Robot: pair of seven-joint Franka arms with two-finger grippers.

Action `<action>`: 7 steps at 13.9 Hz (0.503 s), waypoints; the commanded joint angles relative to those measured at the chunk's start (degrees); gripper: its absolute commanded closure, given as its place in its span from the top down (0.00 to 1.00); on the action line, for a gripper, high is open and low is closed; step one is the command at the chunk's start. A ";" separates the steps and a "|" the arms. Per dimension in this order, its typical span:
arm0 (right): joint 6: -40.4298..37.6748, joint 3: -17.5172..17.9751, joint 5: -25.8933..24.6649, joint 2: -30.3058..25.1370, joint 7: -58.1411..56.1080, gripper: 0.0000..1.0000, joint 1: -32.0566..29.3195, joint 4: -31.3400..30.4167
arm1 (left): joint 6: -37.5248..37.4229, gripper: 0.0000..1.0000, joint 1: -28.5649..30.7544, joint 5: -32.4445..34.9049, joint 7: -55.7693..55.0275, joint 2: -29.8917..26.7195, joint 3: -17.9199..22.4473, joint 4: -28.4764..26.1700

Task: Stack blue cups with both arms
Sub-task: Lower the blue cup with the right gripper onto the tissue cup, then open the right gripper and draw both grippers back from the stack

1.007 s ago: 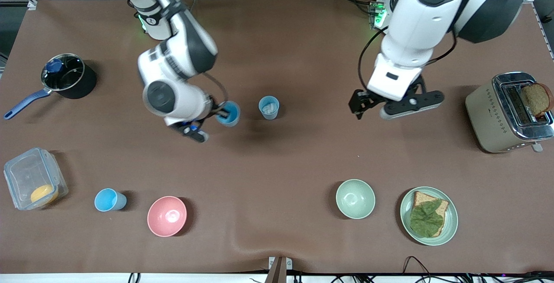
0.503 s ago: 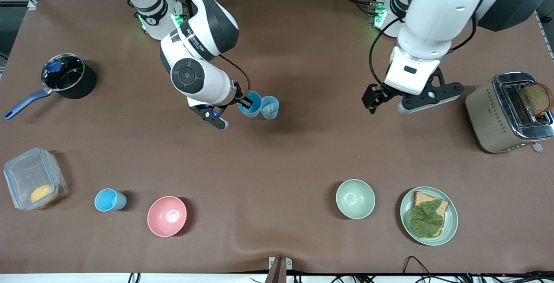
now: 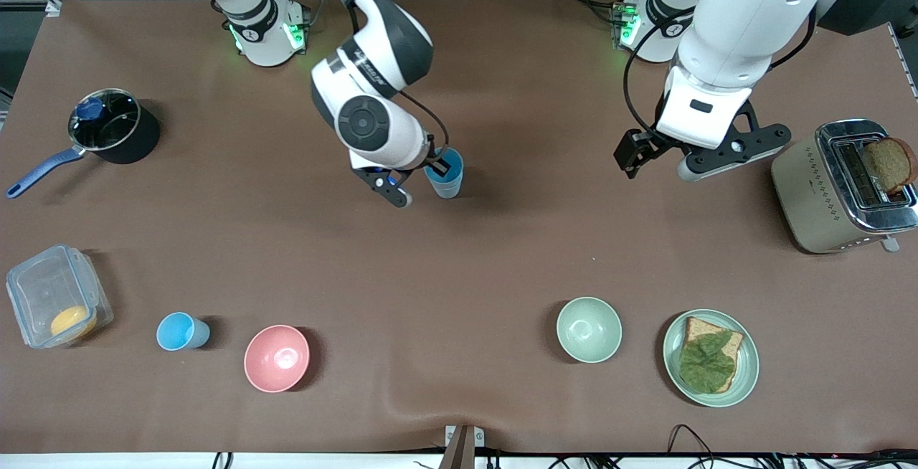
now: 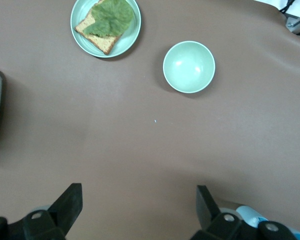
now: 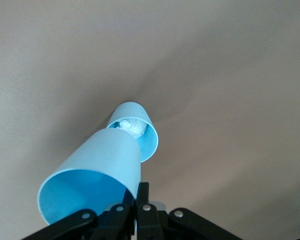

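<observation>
My right gripper is to let go of the light-blue cup inside the second blue cup (image 3: 447, 176) (image 5: 134, 133), which stands in the middle of the table.
My right gripper (image 3: 436, 165) is shut on the rim of a light-blue cup (image 3: 439, 168), held tilted. The cup's base is right over the mouth of a second blue cup (image 3: 449, 186) standing mid-table. In the right wrist view my right gripper (image 5: 140, 192) pinches the held cup (image 5: 92, 182), and the standing cup (image 5: 136, 134) has something white inside. A third blue cup (image 3: 179, 331) stands beside the pink bowl (image 3: 277, 358). My left gripper (image 3: 717, 153) hangs open and empty over bare table beside the toaster, as the left wrist view (image 4: 138, 200) shows.
A toaster (image 3: 825, 193) with bread stands at the left arm's end. A pale green bowl (image 3: 589, 329) and a plate (image 3: 746, 376) with a sandwich sit near the front camera. A black pot (image 3: 115, 135) and a clear box (image 3: 43, 290) are at the right arm's end.
My right gripper carried its cup toward the left arm's end until it is over the standing cup. My left gripper drew back toward the toaster and its base, still open.
</observation>
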 commanded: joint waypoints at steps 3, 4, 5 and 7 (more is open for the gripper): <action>-0.21 -0.75 0.58 2.71 1.95 0.00 2.79 1.58 | -2.42 1.00 1.29 -1.85 1.32 -1.09 -0.30 0.30; -0.38 -0.84 0.49 2.71 1.86 0.00 2.79 1.23 | -2.60 1.00 1.29 -1.85 1.32 -1.18 -0.30 0.30; -0.38 -0.84 0.40 2.71 1.86 0.00 2.79 1.14 | -2.60 1.00 1.73 -1.94 1.49 -1.44 -0.21 0.47; -0.38 -0.84 0.32 3.15 1.86 0.00 2.79 0.97 | -2.69 1.00 4.01 -2.98 4.72 -1.44 -0.21 1.18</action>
